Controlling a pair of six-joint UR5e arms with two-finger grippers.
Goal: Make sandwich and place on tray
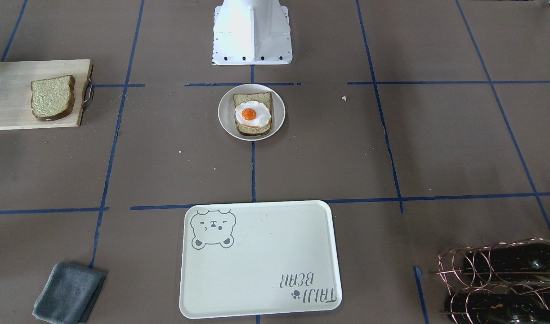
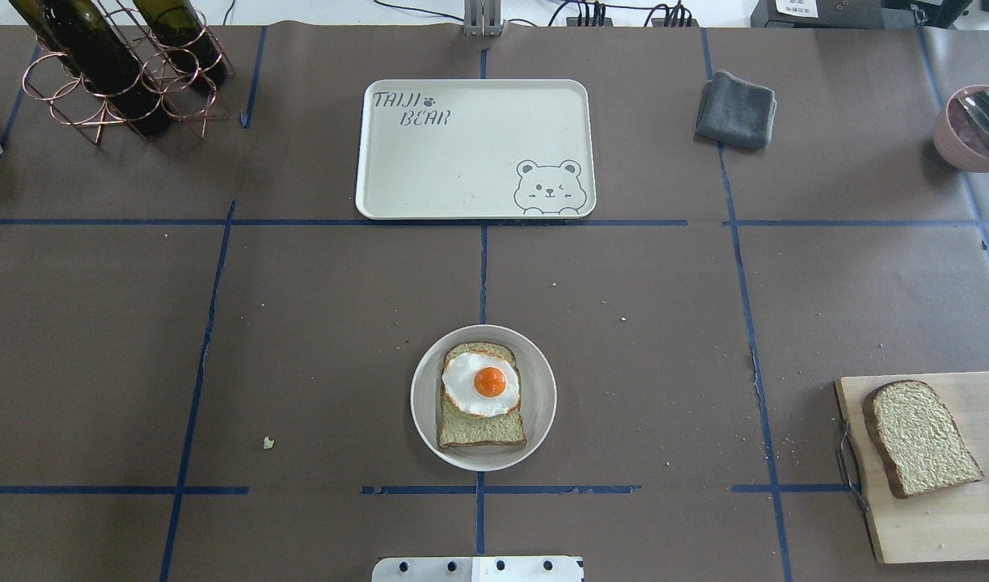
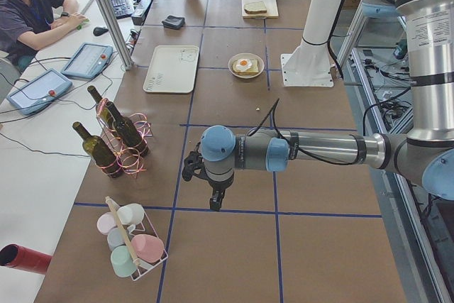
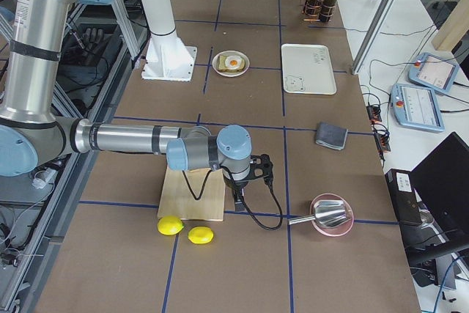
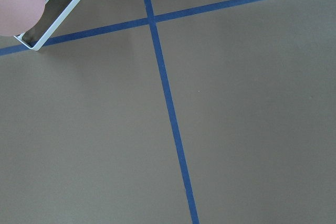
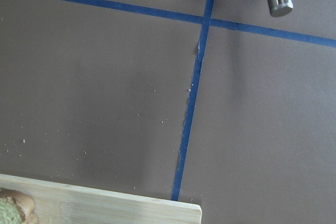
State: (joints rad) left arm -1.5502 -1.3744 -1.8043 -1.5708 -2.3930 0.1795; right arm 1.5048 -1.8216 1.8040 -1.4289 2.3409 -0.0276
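Next, my right gripper grabs the crust edge (image 1: 33,102) (image 6: 30,219) of the second bread slice, on the side away from the metal handle of the cutting board.
One bread slice (image 2: 482,424) with the fried egg (image 2: 482,382) on top lies on a small round white plate (image 2: 543,396) at the table's middle; it also shows in the front view (image 1: 252,114). The second bread slice (image 2: 919,436) lies on a wooden cutting board (image 2: 947,525) at the right. The cream bear tray (image 2: 462,162) lies bare at the far side. My left gripper (image 3: 213,204) and right gripper (image 4: 238,203) show only in the side views, hanging over the table's ends. I cannot tell whether they are open or shut.
Wine bottles in a copper rack (image 2: 106,65) stand far left. A grey cloth (image 2: 735,109) lies right of the tray. A pink bowl with a spoon (image 2: 971,125) sits far right. Two lemons (image 4: 183,229) lie by the cutting board. A rack of cups (image 3: 131,243) stands near the left gripper.
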